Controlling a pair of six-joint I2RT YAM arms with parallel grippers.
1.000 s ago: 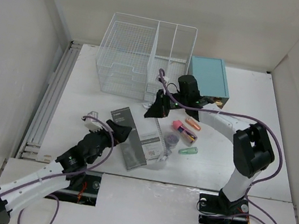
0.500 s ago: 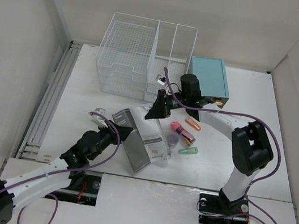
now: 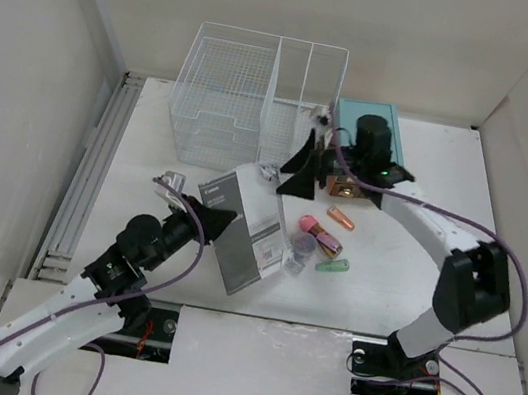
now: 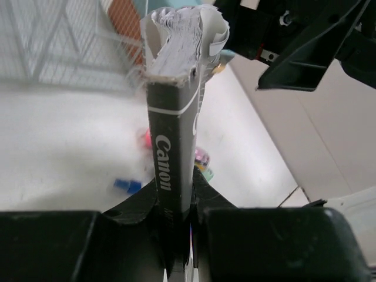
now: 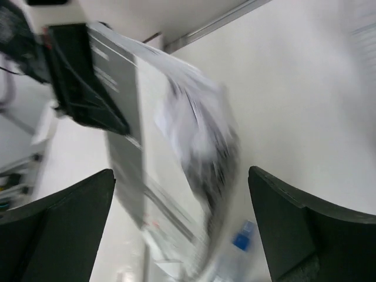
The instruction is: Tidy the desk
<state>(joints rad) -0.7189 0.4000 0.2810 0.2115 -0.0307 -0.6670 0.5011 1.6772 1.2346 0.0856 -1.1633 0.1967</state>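
Next, the left gripper releases the Canon booklet upright in the wire basket's narrow compartment (image 3: pixel 310 100) beside the teal-topped box. The booklet is now held tilted above the desk.
On the white desk (image 3: pixel 149 158), my left gripper (image 3: pixel 208 219) is shut on the spine of a grey-and-white Canon booklet (image 3: pixel 248 230) and holds it tilted up off the surface. In the left wrist view the spine (image 4: pixel 171 153) stands upright between the jaws of the left gripper (image 4: pixel 176 202), its pages fanned at the top. My right gripper (image 3: pixel 299 170) hangs open above the booklet's far end, beside the basket, holding nothing. The right wrist view is blurred: the booklet (image 5: pixel 170 135) lies below the wide-apart fingers (image 5: pixel 59 217).
A white wire basket (image 3: pixel 255 100) stands at the back and a teal-topped box (image 3: pixel 372 124) to its right. Pink (image 3: pixel 321 230), orange (image 3: pixel 340 215) and green (image 3: pixel 332 266) markers and a small clear item (image 3: pixel 300 254) lie right of the booklet.
My left gripper shut on the booklet's spine and raised it on edge. My right gripper opened, let go of the booklet's far end and drew back up toward the teal box.
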